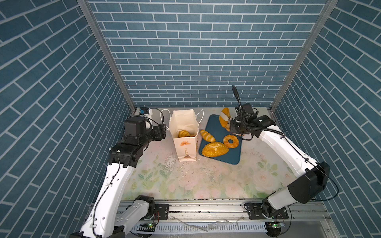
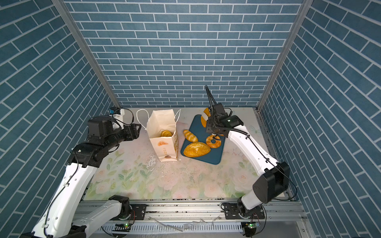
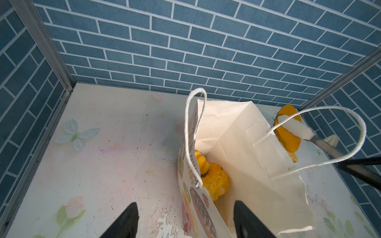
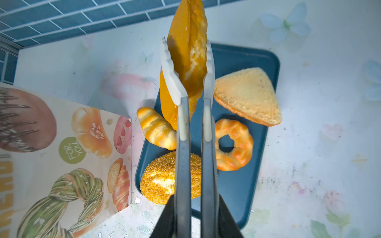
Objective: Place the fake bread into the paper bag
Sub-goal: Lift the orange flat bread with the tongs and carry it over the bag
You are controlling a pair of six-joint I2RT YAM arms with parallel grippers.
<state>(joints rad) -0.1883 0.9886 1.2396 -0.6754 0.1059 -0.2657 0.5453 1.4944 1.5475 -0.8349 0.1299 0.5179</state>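
The long oval bun, now held above the tray's far end, will go from my right gripper's grey tongs onto the golden bread inside the paper bag [image 1: 187, 132].
The cream paper bag [image 1: 183, 148] stands open left of the tray, with golden bread [image 3: 214, 181] lying in its bottom. My right gripper [image 4: 195, 206] is shut on a pair of grey tongs [image 4: 183, 144]. Their white tips clamp a long oval bun [image 4: 187, 51] above the tray's far end; the bun also shows in a top view [image 1: 224, 120]. A seeded oval loaf [image 1: 215, 149], a twisted ring [image 1: 231, 141], a striped roll [image 1: 207, 135] and a tan triangle [image 4: 247, 94] lie on the tray. My left gripper [image 3: 185, 216] is open beside the bag's left wall.
The dark blue tray [image 1: 233, 158] sits right of the bag on the flowered tabletop. The bag's cord handles [image 3: 329, 134] stick up at its left and right rims. Blue brick walls close the back and both sides. A small white device [image 1: 144, 112] sits on my left arm.
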